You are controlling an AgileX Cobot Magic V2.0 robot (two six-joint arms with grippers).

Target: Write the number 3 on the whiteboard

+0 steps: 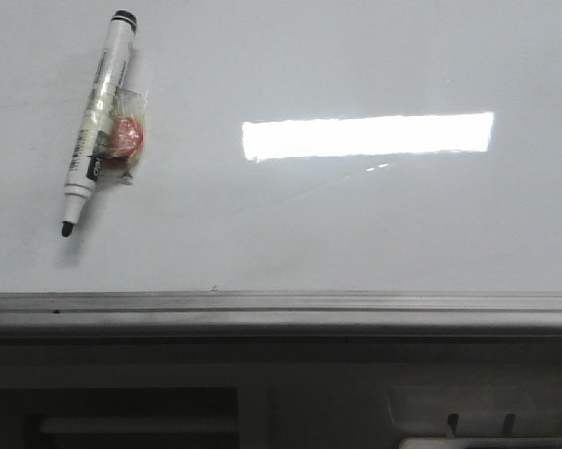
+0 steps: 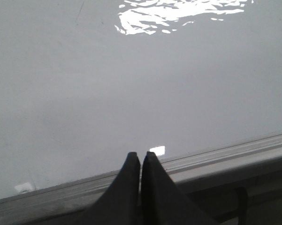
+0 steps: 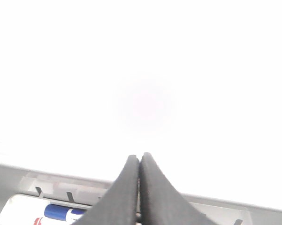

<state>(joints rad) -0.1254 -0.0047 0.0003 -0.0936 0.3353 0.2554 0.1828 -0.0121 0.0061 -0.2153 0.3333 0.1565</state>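
Observation:
The robot's left gripper needs to move to the white marker pen and close on the pen's black band (image 1: pixel 92 168), between the pen's bare tip and the red piece.
The whiteboard (image 1: pixel 355 224) is a glossy white-grey board with a bright rectangular light patch (image 1: pixel 367 136). I see no black drawn number 3 on it, only a faint thin streak (image 1: pixel 290 195) below the patch. A white marker pen (image 1: pixel 98 131) with a black cap and bare black tip lies on the board at the left, with a red piece (image 1: pixel 126 136) taped to it. Neither gripper shows in the front view. My left gripper (image 2: pixel 141 154) is shut and empty over the board's near edge. My right gripper (image 3: pixel 140 157) is shut and empty, with the board (image 3: pixel 141 70) washed out white behind it.
A grey metal frame (image 1: pixel 281 304) runs along the board's near edge and also shows in the left wrist view (image 2: pixel 225 157). Below it a tray (image 3: pixel 33 187) holds a blue-capped marker (image 3: pixel 61 213). The shadowed area with the slotted tray (image 1: pixel 122 412) lies in front.

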